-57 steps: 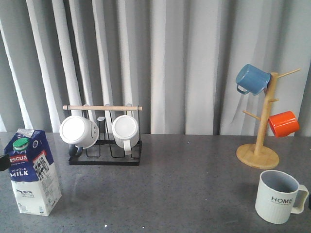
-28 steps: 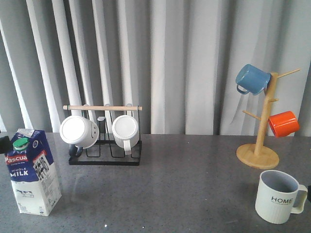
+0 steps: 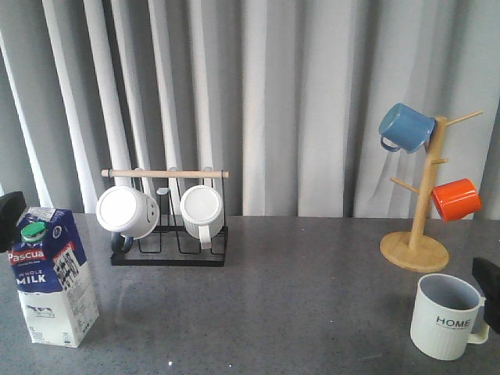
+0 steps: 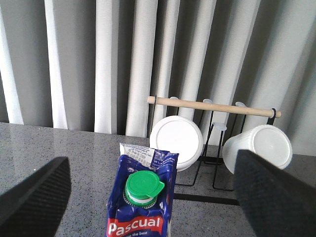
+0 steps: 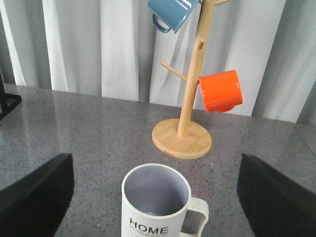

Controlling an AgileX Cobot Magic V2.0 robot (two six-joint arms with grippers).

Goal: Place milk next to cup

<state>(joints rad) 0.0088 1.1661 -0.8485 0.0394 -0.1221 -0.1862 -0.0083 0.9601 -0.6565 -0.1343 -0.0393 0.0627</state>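
Observation:
I move my right gripper to the handle [image 3: 480, 334] [image 5: 203, 215] of the HOME cup next and close it there.
The milk carton [image 3: 51, 277] stands upright at the table's front left, blue and white with a green cap. In the left wrist view the milk [image 4: 143, 202] sits between my left gripper's [image 4: 148, 197] wide-open fingers [image 4: 34, 195], not touched. The HOME cup [image 3: 445, 316] stands upright at the front right. In the right wrist view the cup [image 5: 155, 202] sits between my right gripper's [image 5: 155, 197] wide-open fingers [image 5: 274, 195], not touched. Only dark edges of the grippers show in the front view, the left [image 3: 9, 209] and the right [image 3: 488, 289].
A black wire rack [image 3: 168, 234] with a wooden bar holds two white mugs [image 3: 127, 211] at the back left. A wooden mug tree [image 3: 418, 234] at the back right holds a blue mug [image 3: 405, 126] and an orange mug [image 3: 455, 198]. Grey curtains hang behind.
A dark part of my left gripper has risen into view by the carton's top. A dark part of my right gripper has appeared beside the cup. Milk and cup have not moved.

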